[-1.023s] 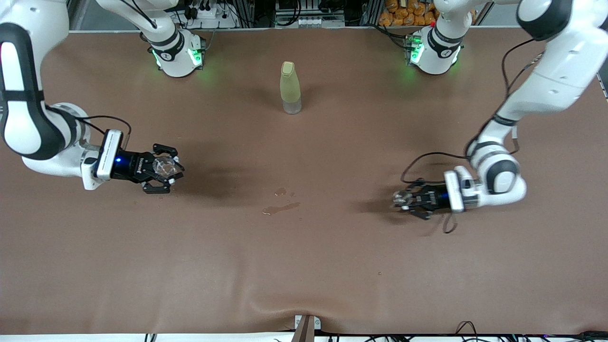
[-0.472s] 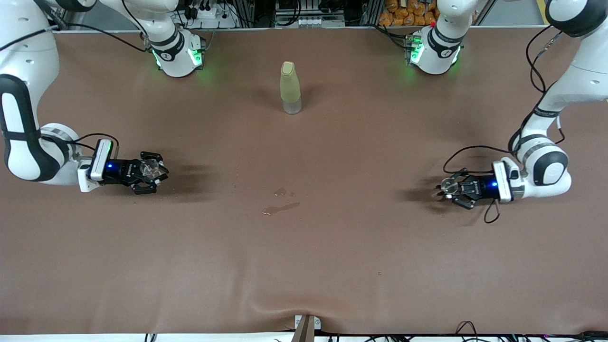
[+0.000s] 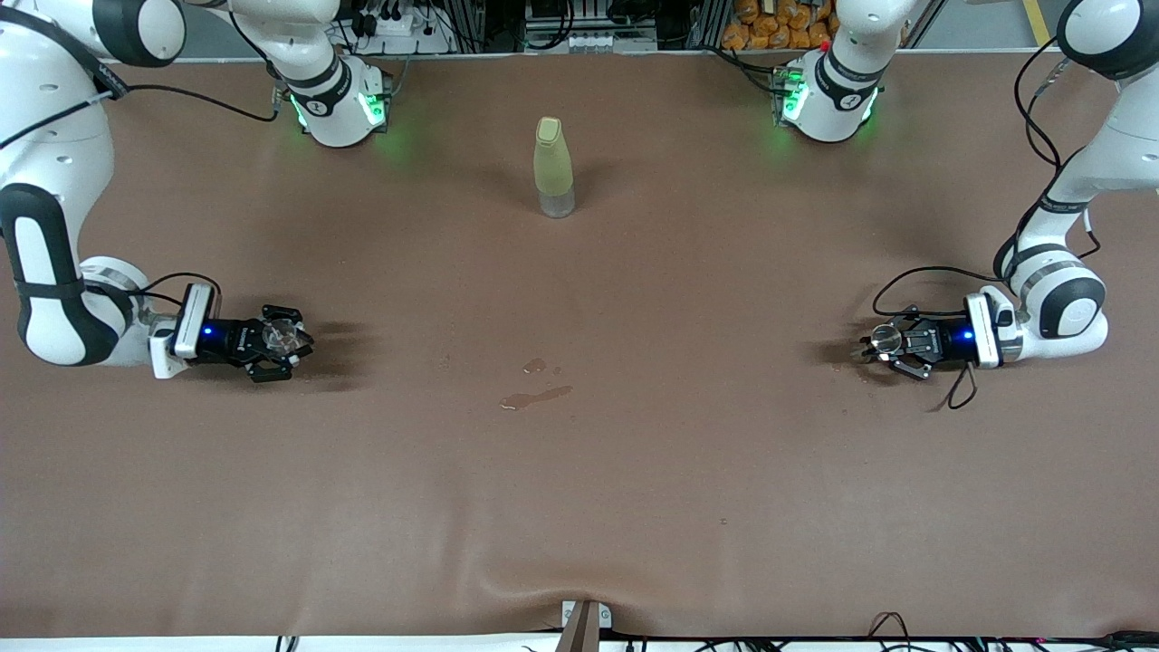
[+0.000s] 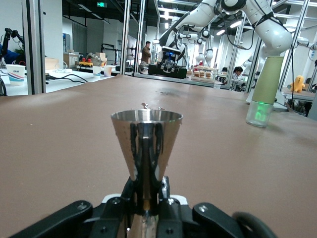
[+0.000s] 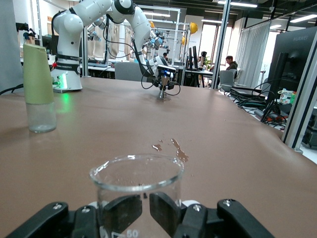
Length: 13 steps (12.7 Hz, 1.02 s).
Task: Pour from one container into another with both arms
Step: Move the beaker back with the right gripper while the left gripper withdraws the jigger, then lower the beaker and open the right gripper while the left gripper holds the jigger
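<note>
The robot's right gripper should lower the clear glass beaker, now held upright well above the brown table (image 3: 312,370), before releasing it there.
My left gripper (image 3: 883,344) (image 4: 147,184) is shut on the narrow waist of a shiny metal cone cup (image 3: 886,341) (image 4: 146,141). It holds the cup upright, low at the table near the left arm's end. At the right arm's end, my right gripper (image 3: 282,339) (image 5: 144,209) is shut on a clear glass beaker (image 3: 282,333) (image 5: 136,191). The beaker is also upright, but held well above the table, and it looks empty. Its fingers (image 5: 121,213) show through the glass. The metal cup's inside is partly hidden.
A pale yellow-green bottle (image 3: 553,167) (image 4: 265,89) (image 5: 38,87) with a clear base stands mid-table near the robots' bases. A small wet spill (image 3: 534,394) (image 5: 174,148) marks the brown table (image 3: 579,507) between the grippers, nearer the front camera.
Both grippers have drawn apart toward their own ends of the table and sunk lower, each keeping its container. The bottle and spill have not moved.
</note>
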Available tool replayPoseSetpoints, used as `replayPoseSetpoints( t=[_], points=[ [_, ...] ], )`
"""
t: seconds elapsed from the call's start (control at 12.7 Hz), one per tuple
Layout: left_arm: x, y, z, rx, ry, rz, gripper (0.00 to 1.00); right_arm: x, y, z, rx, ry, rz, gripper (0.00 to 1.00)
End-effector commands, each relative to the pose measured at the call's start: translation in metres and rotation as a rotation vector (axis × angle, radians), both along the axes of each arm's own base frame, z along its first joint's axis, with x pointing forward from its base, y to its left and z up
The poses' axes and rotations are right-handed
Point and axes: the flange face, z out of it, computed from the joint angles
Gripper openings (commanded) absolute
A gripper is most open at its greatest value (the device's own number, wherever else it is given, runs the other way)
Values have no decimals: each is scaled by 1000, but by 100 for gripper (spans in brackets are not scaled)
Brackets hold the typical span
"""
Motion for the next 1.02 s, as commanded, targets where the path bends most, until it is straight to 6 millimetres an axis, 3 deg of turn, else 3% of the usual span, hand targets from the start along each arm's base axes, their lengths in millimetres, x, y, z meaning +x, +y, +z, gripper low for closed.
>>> replayPoseSetpoints(
  t=[0.0,0.31,0.55,0.94],
  points=[
    [-4,3,-2,-46,2,-21,0,13,-11,-17,-20,-72,33,0],
    [-7,17,-4,-42,7,-13,0,14,-18,-41,-59,-56,12,0],
    [-8,17,-8,-45,7,-12,0,9,-21,-64,-58,-40,9,0],
    [-6,13,-22,-54,12,-20,0,5,-21,-86,-53,-39,13,0]
  ],
)
